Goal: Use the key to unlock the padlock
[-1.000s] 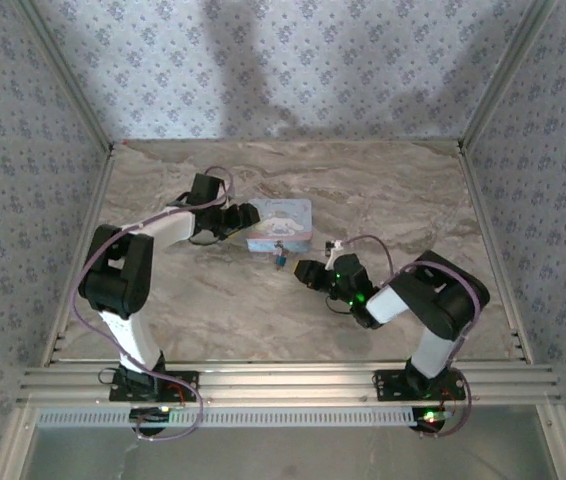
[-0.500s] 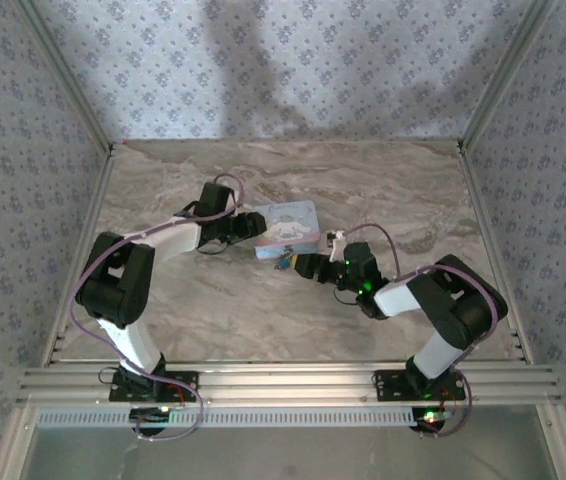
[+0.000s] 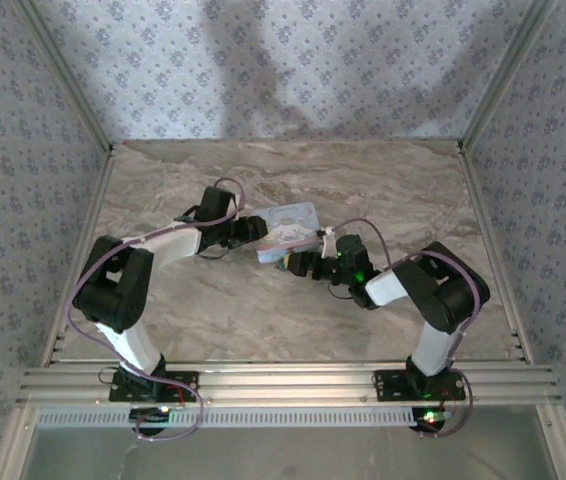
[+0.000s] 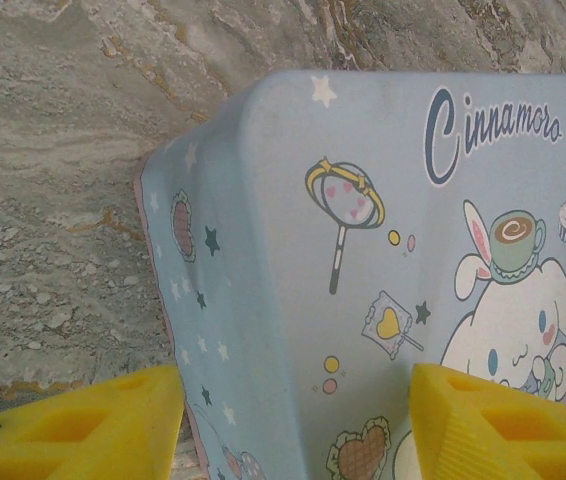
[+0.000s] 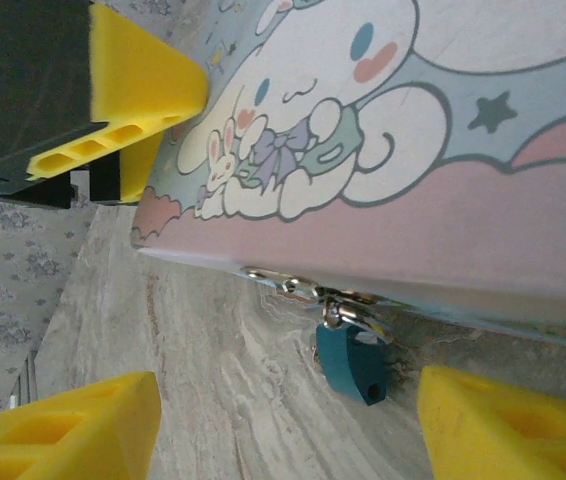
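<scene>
The padlock hangs at a slant with its shackle through the tin's hasp, so my right gripper should grab the teal body (image 5: 351, 365) and work the shackle out of the hasp.
The padlock (image 5: 351, 362) is tiny and dark teal. It hangs from the metal hasp (image 5: 308, 292) on the front of the pale blue cartoon tin (image 3: 288, 226), its keyhole end facing me. My right gripper (image 5: 288, 425) is open just in front of it. The lock lies ahead between the yellow fingers (image 5: 63, 430), nearer the right one, and nothing is held. My left gripper (image 4: 298, 410) is open at the tin's (image 4: 363, 250) left end, one finger beside the side wall and one over the lid. In the top view both grippers (image 3: 253, 232) (image 3: 301, 264) meet at the tin. The key is out of view.
The tin lies mid-table on the marble-patterned table top (image 3: 213, 310). Patterned walls with metal frame posts (image 3: 81, 110) enclose the left, back and right sides. Cables loop over both arms.
My right gripper has stayed close to the tin's front and the padlock. My left gripper has moved right onto the tin's end, and the tin has turned slightly.
</scene>
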